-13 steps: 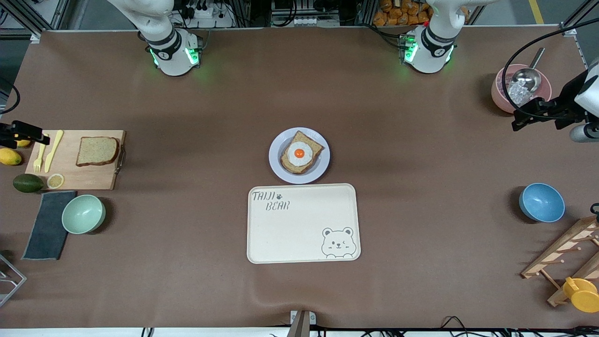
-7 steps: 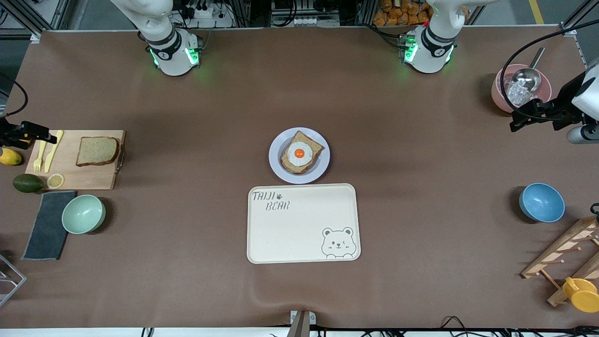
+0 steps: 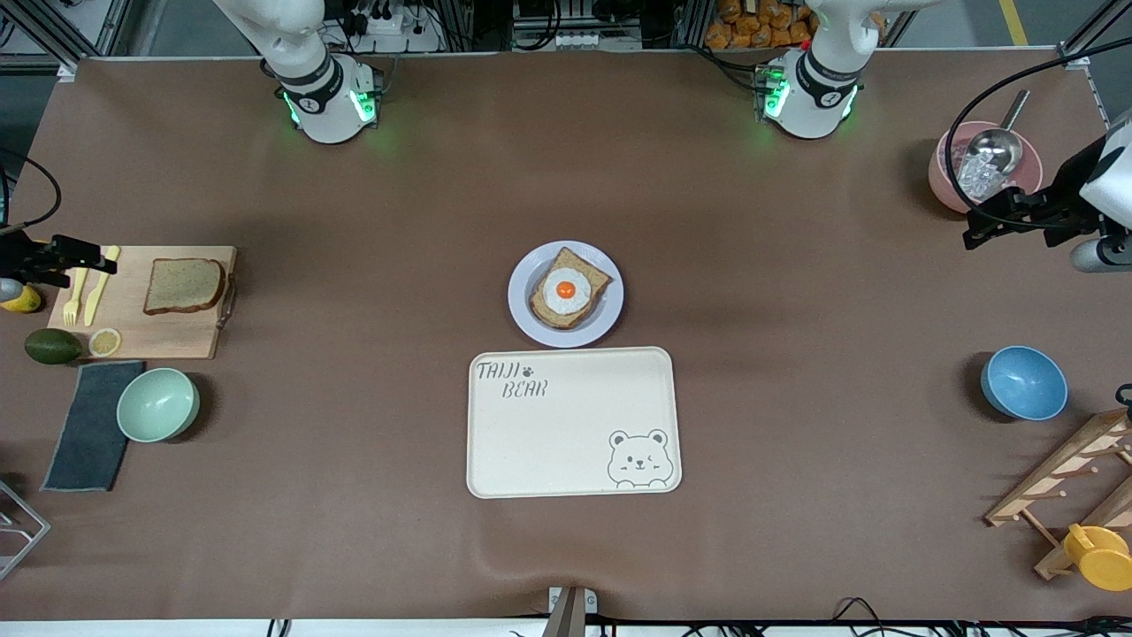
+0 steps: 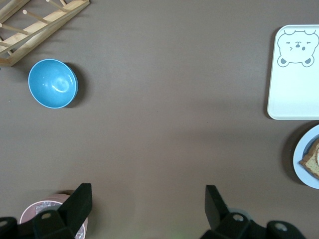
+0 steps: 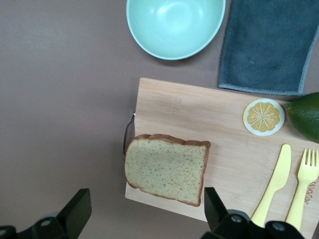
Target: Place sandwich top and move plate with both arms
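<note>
Next, my right gripper goes to the sandwich top and grabs the middle of its edge (image 3: 149, 285) (image 5: 205, 173) that faces the yellow knife.
The sandwich top (image 3: 183, 285), a plain brown bread slice, lies on a wooden cutting board (image 3: 168, 332) at the right arm's end of the table. My right gripper (image 3: 66, 258) hangs open and empty over that board's outer end, above the yellow cutlery. Its wrist view shows the sandwich top (image 5: 167, 169) well below the right gripper (image 5: 147, 196). The lavender plate (image 3: 531, 318) sits mid-table and carries a bread slice with a fried egg (image 3: 566, 290). My left gripper (image 3: 977, 226) is open over bare table beside a pink bowl (image 3: 951, 177). The left gripper (image 4: 148, 194) holds nothing.
A cream bear tray (image 3: 566, 442) lies just nearer the camera than the plate. Round the board are a green bowl (image 3: 157, 404), a grey cloth (image 3: 88, 425) and an avocado (image 3: 51, 346). At the left arm's end stand a blue bowl (image 3: 1023, 382) and a wooden rack (image 3: 1061, 487).
My right gripper has come down and drifted slightly toward the table's middle, and now covers more of the lemon at the table's end. The left gripper has shifted only a little. Both stay open.
</note>
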Controlling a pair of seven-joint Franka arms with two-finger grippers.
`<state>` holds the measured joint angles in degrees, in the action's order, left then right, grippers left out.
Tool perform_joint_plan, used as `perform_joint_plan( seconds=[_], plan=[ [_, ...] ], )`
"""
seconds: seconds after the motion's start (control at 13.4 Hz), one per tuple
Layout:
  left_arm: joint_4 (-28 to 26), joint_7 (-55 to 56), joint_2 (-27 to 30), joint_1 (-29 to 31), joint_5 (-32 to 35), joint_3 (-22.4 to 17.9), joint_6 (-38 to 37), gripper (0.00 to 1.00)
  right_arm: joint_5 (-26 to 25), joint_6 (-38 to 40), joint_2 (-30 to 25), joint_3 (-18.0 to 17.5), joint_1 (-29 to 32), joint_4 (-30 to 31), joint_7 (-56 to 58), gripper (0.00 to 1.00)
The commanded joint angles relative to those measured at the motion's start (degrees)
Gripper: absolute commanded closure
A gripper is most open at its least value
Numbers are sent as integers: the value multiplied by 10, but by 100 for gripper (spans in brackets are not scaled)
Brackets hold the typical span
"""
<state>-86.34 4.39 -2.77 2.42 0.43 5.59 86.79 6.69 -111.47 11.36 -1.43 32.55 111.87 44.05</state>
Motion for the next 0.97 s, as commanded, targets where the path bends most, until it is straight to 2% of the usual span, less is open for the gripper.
perform_joint_plan(
  seconds=[0.0,0.15,0.22,0.3,0.37,0.9],
  plan=[
    [0,11,0,0,-7,1,-2,0,10,-40,14,-9,23,17,29,0],
    [0,11,0,0,-7,1,-2,0,10,-59,34,-9,39,22,46,0],
    [0,11,1,0,-7,1,-2,0,16,-63,38,-9,42,22,46,6],
    [0,11,1,0,-7,1,-2,0,21,-69,43,-8,44,23,46,6],
    [0,11,0,0,-7,1,-2,0,22,-73,51,-8,51,23,46,12],
    [-2,11,1,0,-7,1,-2,0,37,-97,84,-8,68,33,25,14]
  ],
)
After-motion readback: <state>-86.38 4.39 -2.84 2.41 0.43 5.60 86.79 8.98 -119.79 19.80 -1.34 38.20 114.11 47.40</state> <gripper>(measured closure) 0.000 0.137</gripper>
